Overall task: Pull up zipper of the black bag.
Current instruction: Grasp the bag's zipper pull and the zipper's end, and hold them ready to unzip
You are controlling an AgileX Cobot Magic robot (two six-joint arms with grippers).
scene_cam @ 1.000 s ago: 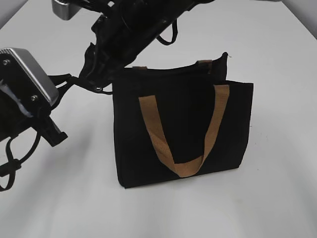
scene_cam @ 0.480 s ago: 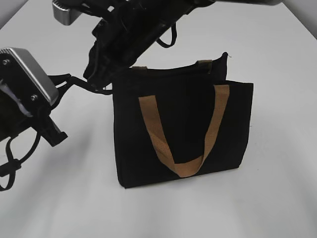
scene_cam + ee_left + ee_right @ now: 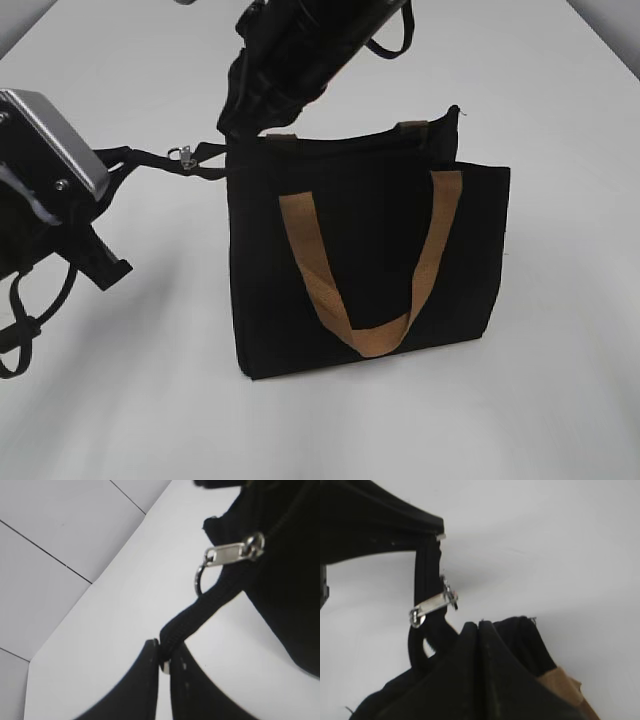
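Next, I open my right gripper's fingers, as they are shut at the bag's top corner beside the silvery pull, then move along the tail and pinch the pull (image 3: 185, 157).
The black bag (image 3: 370, 250) stands upright on the white table, its tan handle hanging down the front. A black zipper tail runs left from its top left corner, with the silvery pull (image 3: 181, 154) on it. My left gripper (image 3: 115, 160) is shut on the end of that tail; the left wrist view shows the jaws (image 3: 163, 655) pinching the tape and the pull (image 3: 230, 555) beyond them. My right gripper (image 3: 236, 124) is above the bag's top left corner. Its jaws (image 3: 479, 626) are shut with nothing between them, just right of the pull (image 3: 432, 605).
White table (image 3: 560, 100) lies all round the bag. A tan strap tab (image 3: 565, 685) sits beside the right jaws. The left arm's grey camera housing (image 3: 50, 135) is at the left edge. Floor tiles (image 3: 60, 540) show beyond the table edge.
My right gripper has lifted up and to the right, off the zipper tail. The silvery pull, hidden under it before, now shows on the tail. The left gripper keeps its hold.
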